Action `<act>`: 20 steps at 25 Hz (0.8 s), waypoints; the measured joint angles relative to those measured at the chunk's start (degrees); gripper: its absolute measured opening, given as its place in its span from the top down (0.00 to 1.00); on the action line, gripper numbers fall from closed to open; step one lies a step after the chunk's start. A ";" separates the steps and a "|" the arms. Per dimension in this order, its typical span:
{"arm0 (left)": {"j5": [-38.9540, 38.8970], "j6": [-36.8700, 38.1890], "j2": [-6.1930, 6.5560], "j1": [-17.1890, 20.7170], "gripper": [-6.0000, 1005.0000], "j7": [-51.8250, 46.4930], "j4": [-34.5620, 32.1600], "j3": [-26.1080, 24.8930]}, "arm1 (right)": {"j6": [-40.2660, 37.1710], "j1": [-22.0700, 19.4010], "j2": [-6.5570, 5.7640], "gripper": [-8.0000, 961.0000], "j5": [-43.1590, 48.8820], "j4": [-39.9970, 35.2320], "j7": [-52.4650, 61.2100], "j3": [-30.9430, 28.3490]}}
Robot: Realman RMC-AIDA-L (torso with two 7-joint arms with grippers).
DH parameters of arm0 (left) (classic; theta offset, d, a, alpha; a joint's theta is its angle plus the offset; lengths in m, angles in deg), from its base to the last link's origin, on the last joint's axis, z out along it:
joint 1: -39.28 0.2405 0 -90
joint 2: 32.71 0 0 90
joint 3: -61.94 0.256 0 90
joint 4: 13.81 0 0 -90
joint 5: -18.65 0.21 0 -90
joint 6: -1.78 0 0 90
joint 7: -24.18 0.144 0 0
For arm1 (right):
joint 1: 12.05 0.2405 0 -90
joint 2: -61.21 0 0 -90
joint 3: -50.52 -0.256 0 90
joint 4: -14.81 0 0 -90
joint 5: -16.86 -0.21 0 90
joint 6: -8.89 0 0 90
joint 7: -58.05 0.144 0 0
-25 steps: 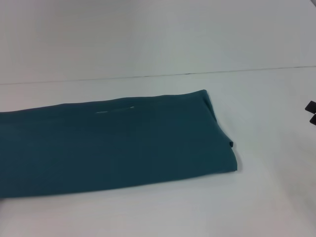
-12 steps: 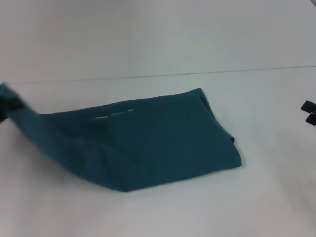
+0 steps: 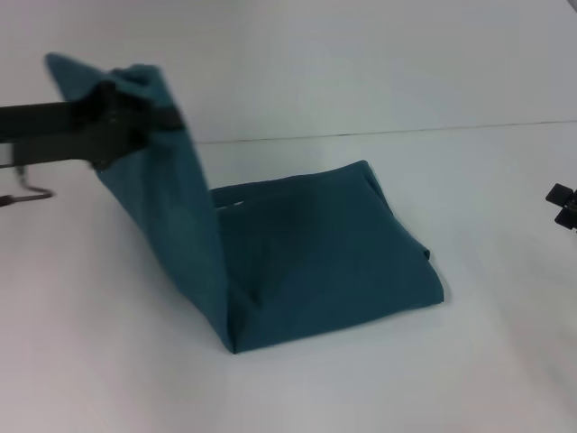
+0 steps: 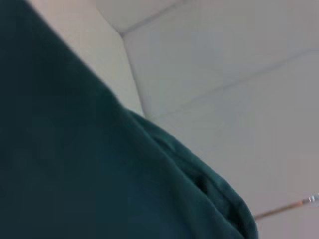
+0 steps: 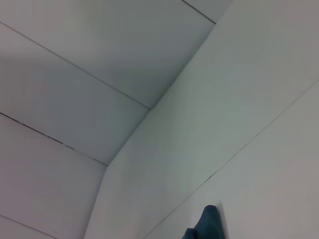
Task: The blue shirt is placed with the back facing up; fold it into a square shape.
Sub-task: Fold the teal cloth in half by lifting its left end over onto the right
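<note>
The left gripper will release the blue shirt's raised end, now high above the table, on the flat cloth just inside the opposite slanted edge (image 3: 368,221).
The blue shirt (image 3: 315,262) is a dark teal folded band on the white table (image 3: 487,361). Its right part lies flat; its left end is lifted high into the air. My left gripper (image 3: 135,113) is shut on that raised end, at the upper left of the head view, well above the table. Teal cloth (image 4: 75,164) fills most of the left wrist view. At the right edge of the head view, just a tip of my right gripper (image 3: 564,206) shows, away from the cloth. A small corner of the shirt (image 5: 207,226) shows in the right wrist view.
The table's far edge (image 3: 406,133) meets a plain white wall behind the shirt. A thin bent wire or cable (image 3: 27,194) hangs below my left arm at the left edge of the head view.
My left gripper has raised the shirt's left end from flat on the table to high in the air and carried it rightward. The right gripper has barely moved.
</note>
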 joint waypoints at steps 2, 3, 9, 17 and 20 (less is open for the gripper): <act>-0.07 -1.55 -0.94 -1.64 0.96 0.48 1.21 2.04 | 0.09 -0.01 0.01 0.33 0.03 0.00 -0.01 0.00; -0.09 -2.33 -1.47 -2.23 0.96 0.74 1.70 2.97 | 0.13 -0.02 0.01 0.33 0.04 0.00 -0.02 0.00; -0.60 -12.62 -7.20 -5.03 0.96 3.27 5.59 12.98 | 0.37 -0.02 0.02 0.33 0.05 0.01 -0.08 0.03; -4.29 -26.31 -8.51 -10.83 0.96 12.14 22.10 19.85 | 0.49 0.03 0.01 0.33 0.09 0.59 -0.21 0.08; -6.05 -27.05 -8.71 -11.24 0.95 14.42 23.38 20.43 | 0.52 0.02 0.01 0.33 0.12 0.61 -0.21 0.12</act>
